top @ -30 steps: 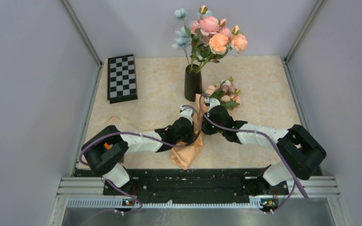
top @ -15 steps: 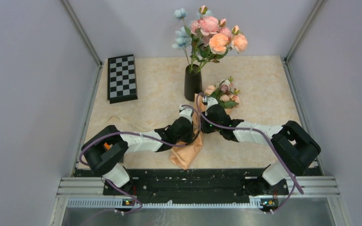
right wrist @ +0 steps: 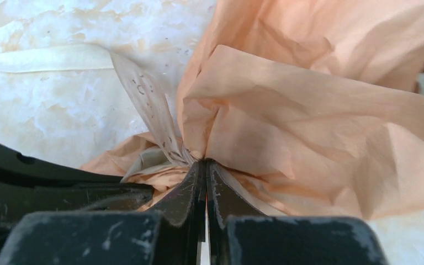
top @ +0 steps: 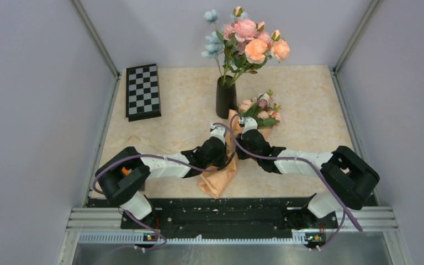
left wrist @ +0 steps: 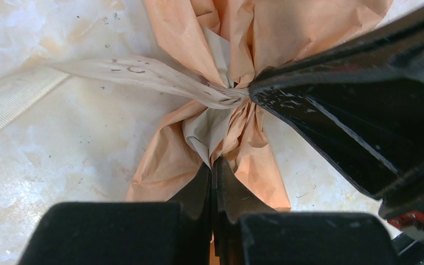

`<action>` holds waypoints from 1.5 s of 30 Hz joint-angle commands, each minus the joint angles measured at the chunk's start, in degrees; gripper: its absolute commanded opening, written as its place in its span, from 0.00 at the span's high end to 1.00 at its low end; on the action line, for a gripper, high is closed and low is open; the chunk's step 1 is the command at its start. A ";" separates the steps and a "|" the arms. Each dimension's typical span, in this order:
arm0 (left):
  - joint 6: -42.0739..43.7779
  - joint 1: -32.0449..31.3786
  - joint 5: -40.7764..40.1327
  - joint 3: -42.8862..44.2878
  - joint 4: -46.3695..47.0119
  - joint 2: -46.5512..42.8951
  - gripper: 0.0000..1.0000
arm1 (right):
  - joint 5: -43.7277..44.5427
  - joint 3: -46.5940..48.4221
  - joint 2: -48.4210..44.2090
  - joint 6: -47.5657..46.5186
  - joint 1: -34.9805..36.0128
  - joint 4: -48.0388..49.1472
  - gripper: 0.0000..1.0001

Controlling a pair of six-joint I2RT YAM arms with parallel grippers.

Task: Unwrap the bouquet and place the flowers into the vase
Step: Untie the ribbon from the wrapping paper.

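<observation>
The robot's right gripper pinches the ribbon beside the knot at the tied waist, so it should open and take the ribbon's knot (left wrist: 233, 98) while the left gripper holds the paper.
The bouquet (top: 221, 179) lies on the table in its peach paper (right wrist: 309, 127). Its flowers (top: 260, 110) point toward the back right, just right of the black vase (top: 226, 102). A cream ribbon (left wrist: 143, 74) runs from the pinched waist of the paper out to the left. My left gripper (left wrist: 213, 164) is shut on a fold of peach and tan paper below the waist. My right gripper (right wrist: 203, 163) is shut on the ribbon at the tied waist, beside the knot. In the top view the left gripper (top: 227, 152) and right gripper (top: 237, 149) meet over the wrapper.
The vase holds a taller bunch of pink, orange and pale-blue flowers (top: 248, 41). A folded chessboard (top: 142, 91) lies at the back left. The ribbon's loose end (top: 143, 141) trails across the marble table (top: 309, 105) to the left. Grey walls close in both sides.
My right gripper has closed on the ribbon at the wrapper's waist, and its arm has shifted slightly. The left arm and the bouquet have stayed put.
</observation>
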 commanded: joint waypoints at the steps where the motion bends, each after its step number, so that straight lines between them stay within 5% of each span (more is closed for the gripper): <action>1: 1.07 0.04 0.30 -0.19 -5.73 0.80 1.00 | 18.04 -4.12 -5.79 0.68 4.36 4.59 1.00; 9: 0.34 0.05 -0.40 0.00 -6.08 1.30 1.00 | 29.95 -7.27 -8.22 7.67 6.36 3.19 1.00; 18: 0.47 0.06 -0.22 0.02 -6.25 1.17 1.00 | 11.76 -8.80 -10.92 3.56 6.35 9.64 0.96; 25: 0.44 0.04 0.02 -0.35 -6.08 0.82 1.00 | 8.26 -8.33 -10.88 2.47 5.53 8.04 0.80; 45: 0.42 0.05 0.09 -0.62 -6.17 -0.01 1.00 | 9.13 -4.46 -4.13 1.70 4.02 7.57 0.78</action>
